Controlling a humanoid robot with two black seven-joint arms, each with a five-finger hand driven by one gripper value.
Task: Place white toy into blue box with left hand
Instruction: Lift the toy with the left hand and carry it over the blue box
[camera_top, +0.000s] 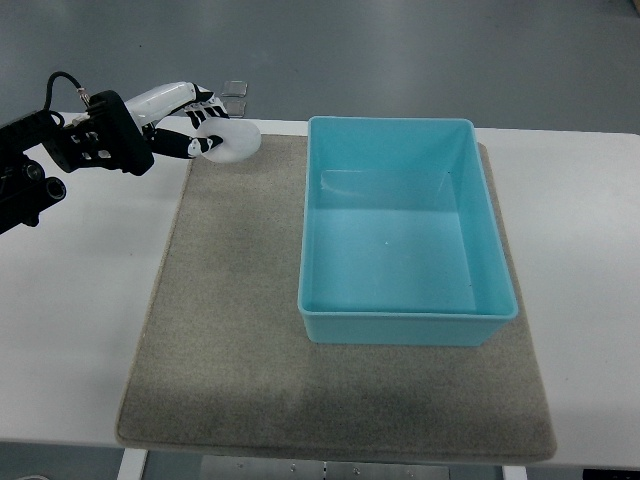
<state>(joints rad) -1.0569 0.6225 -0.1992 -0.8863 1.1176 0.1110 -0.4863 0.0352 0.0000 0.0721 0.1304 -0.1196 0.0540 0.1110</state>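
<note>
The robot's left hand should release the white toy near the middle of the blue box's bottom (418, 222).
The white toy (236, 140), a rounded flat white piece, is at the mat's far left corner. My left hand (196, 125) reaches in from the left edge, and its white and black fingers (180, 98) are curled around the toy's left side. I cannot tell whether the toy still touches the mat. The blue box (405, 330) stands open and empty on the right half of the mat, well to the right of the hand. My right hand is out of the picture.
A grey mat (230, 330) covers the middle of the white table (70, 330). Two small clear items (236, 95) lie at the table's far edge behind the hand.
</note>
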